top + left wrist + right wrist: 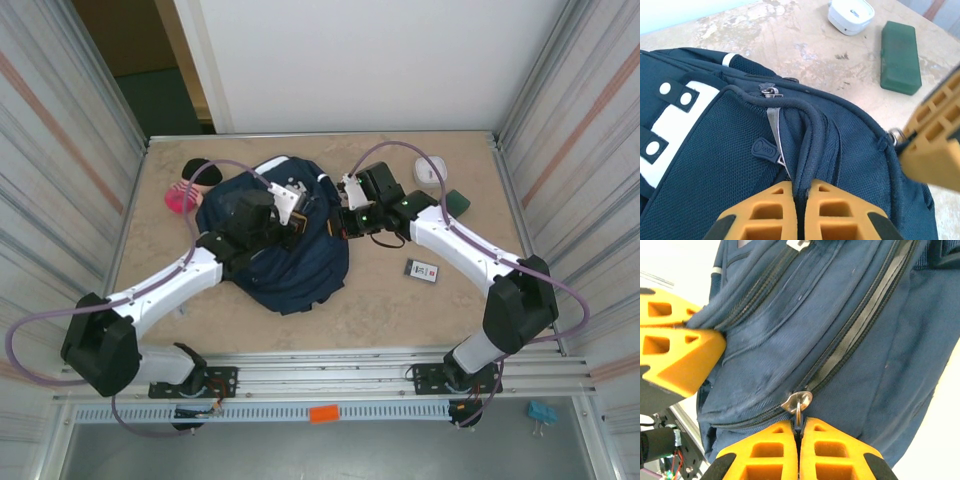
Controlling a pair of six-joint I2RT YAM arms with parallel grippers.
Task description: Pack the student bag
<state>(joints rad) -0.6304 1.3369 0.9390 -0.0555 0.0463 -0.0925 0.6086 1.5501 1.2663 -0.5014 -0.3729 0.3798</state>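
Next, my right gripper lets go of the zipper pull and takes the raised fold (752, 299) beside my left gripper, because the bag opens only as a narrow slit.
The navy student bag (300, 265) lies in the middle of the table, its white patch (667, 117) showing in the left wrist view. My left gripper (801, 192) is shut on a raised fold of the bag's fabric beside a dark zipper tab (765, 149). From above, that left gripper (295, 205) sits on the bag's top. My right gripper (799, 427) is shut on the zipper pull hanging from a metal slider (797, 401) on a long zipper. From above, the right gripper (347, 218) meets the bag's right edge. The left gripper's fingers (675, 347) pinch fabric nearby.
A dark green case (898, 56) and a white round container (851, 13) lie beyond the bag at the back right. A small card pack (420, 268) lies right of the bag. A pink item (178, 198) and a black one (195, 170) sit at the back left.
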